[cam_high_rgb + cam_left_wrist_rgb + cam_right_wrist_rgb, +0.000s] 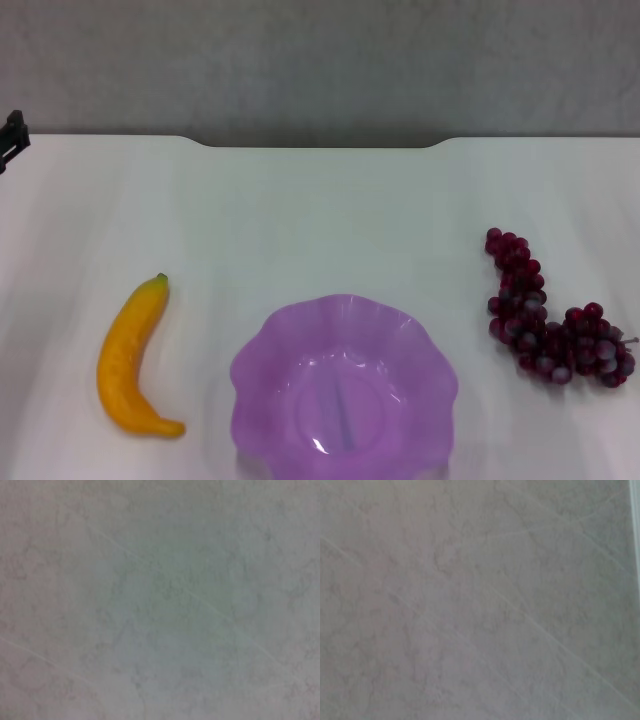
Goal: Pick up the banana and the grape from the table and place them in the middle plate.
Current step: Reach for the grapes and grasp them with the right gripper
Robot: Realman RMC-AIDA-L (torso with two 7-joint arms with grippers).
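Observation:
The robot's right gripper needs to next move to the grapes' stem end (599, 337) and close there, leaving the thin end of the grapes free.
In the head view the orange-yellow banana (130, 360) lies on the white table (320, 220) at the front left, its dark green stem tip pointing away from me. The purple scalloped middle plate (343, 395) sits at the front centre and holds nothing. The bunch of dark red-purple grapes (548, 320) lies on the table at the right. Banana and grapes each lie apart from the plate. I cannot tell whether the small black part at the far left edge of the head view belongs to the left gripper; the right gripper doesn't show in any view. Both wrist views show only a mottled grey surface.
The table's far edge has a shallow notch (320, 145), with a grey wall behind it. A small black part sticks in at the far left edge of the head view; I cannot tell what it is.

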